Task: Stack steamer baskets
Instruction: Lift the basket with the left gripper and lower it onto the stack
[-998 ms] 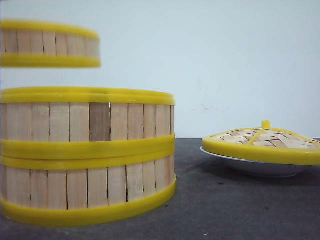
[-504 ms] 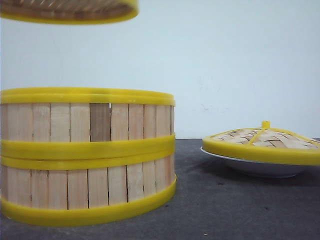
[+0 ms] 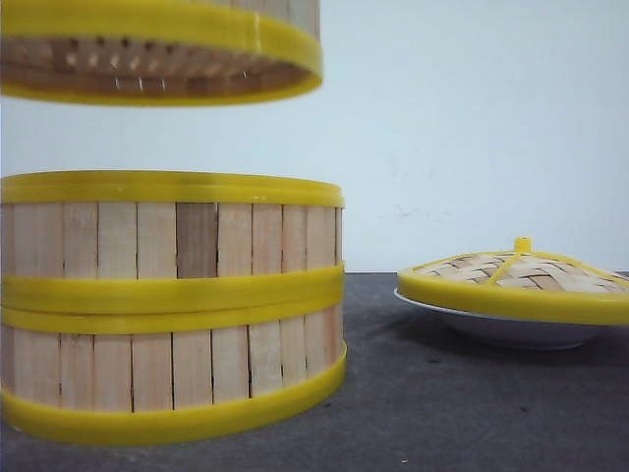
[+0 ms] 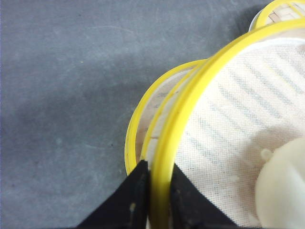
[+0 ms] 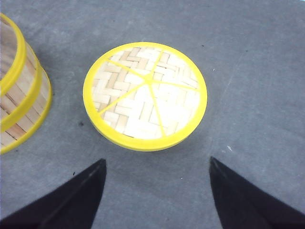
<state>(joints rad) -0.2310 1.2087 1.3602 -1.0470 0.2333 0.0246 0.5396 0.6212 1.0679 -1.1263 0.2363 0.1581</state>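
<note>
Next, my left gripper sets the third steamer basket down and lets go of it on the top yellow rim of the two stacked baskets [image 3: 172,184].
Two steamer baskets [image 3: 172,305] stand stacked at the left of the front view, pale slats between yellow rims. A third steamer basket [image 3: 157,49] hangs in the air above them, tilted so its slatted underside shows. My left gripper [image 4: 158,163] is shut on that basket's yellow rim [image 4: 190,105], one finger inside and one outside. The stack's top rim [image 4: 136,119] shows just beyond and below it. My right gripper [image 5: 157,160] hovers open over bare table near the lid, holding nothing.
A domed woven lid [image 3: 516,275] with a yellow rim and knob rests on a white plate [image 3: 511,329] at the right. A white cloth liner [image 4: 238,119] and a pale round lump [image 4: 283,186] lie inside the held basket. The table top [image 5: 248,57] is dark grey.
The held basket rose from the upper left, then shifted right and came lower over the stack. The stack, lid and plate have not moved.
</note>
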